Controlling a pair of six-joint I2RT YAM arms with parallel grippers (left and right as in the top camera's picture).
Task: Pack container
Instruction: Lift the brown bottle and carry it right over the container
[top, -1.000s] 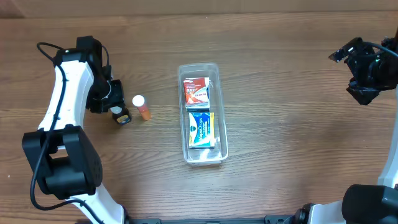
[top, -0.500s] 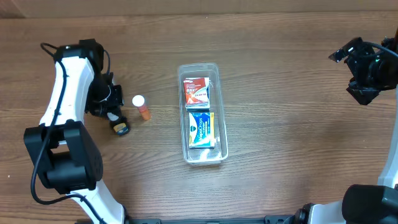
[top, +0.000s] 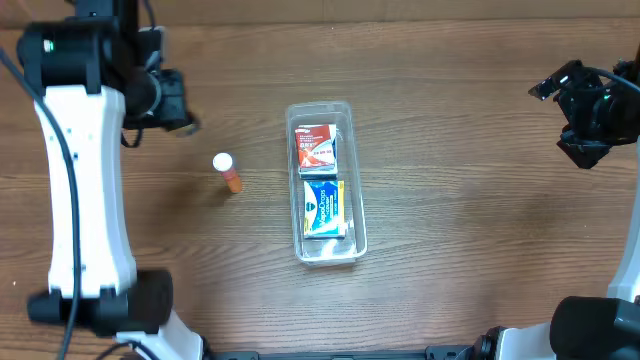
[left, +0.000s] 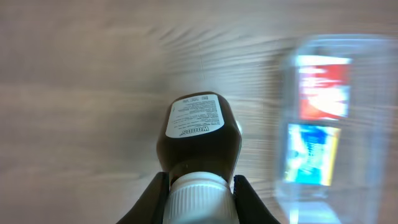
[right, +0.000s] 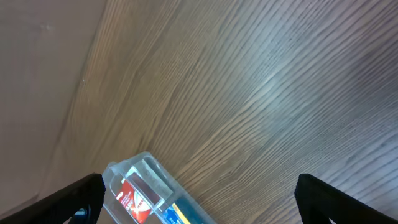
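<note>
The robot's left gripper should set the brown bottle down in the container's empty near end (top: 342, 243) (left: 320, 199) next to the blue box.
The container (top: 292, 190) is a long clear tub lying mid-table, with a red box (top: 316, 146) and a blue box (top: 323, 207) inside it. My left gripper (left: 199, 190) is shut on the white cap of a dark brown bottle (left: 199, 134), held in the air left of the blurred container (left: 285, 112). From overhead, the left gripper (top: 183, 118) hangs high at the far left. A small orange vial with a white cap (top: 228, 172) lies on the table left of the container. My right gripper (top: 585, 110) stands open at the far right, holding nothing.
The right wrist view shows the container's far end (right: 124, 168) with the red box (right: 134, 199) at the lower left. Bare wood surrounds the tub on every side. The table's far edge runs along the top.
The left gripper shut on the brown bottle beside the orange vial and lifted it off the table toward the far left. The right arm has stayed still.
</note>
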